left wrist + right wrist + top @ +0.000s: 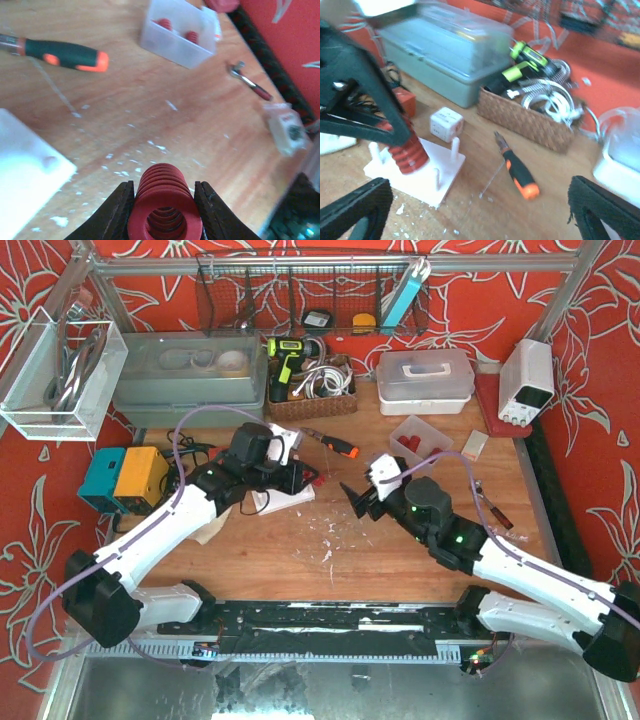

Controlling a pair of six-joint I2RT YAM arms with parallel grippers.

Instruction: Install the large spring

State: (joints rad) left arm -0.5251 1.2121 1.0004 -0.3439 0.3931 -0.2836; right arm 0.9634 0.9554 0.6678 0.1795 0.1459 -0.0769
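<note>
Next, my left gripper releases the large red spring. It will leave it on the white base plate's back corner (257, 477) near the white cube. The spring now hangs tilted at the plate.
A large red spring (165, 205) sits between the fingers of my left gripper (164, 186), which is shut on it. In the right wrist view the spring (409, 152) hangs tilted, its lower end at the white base plate (427, 177), which has several upright pegs. I cannot tell whether it is over a peg. In the top view the left gripper (300, 478) is over the plate (285, 500). My right gripper (358, 502) is open and empty, to the right of the plate; its fingers (355, 210) frame the wrist view.
An orange-black screwdriver (335, 445) lies behind the plate. A clear bin (418, 438) holds small red springs. A white cube (446, 124) stands by the plate. A wicker basket (312, 390), grey tub (190, 375) and white box (425, 378) line the back. A ratchet (250, 82) lies at the right.
</note>
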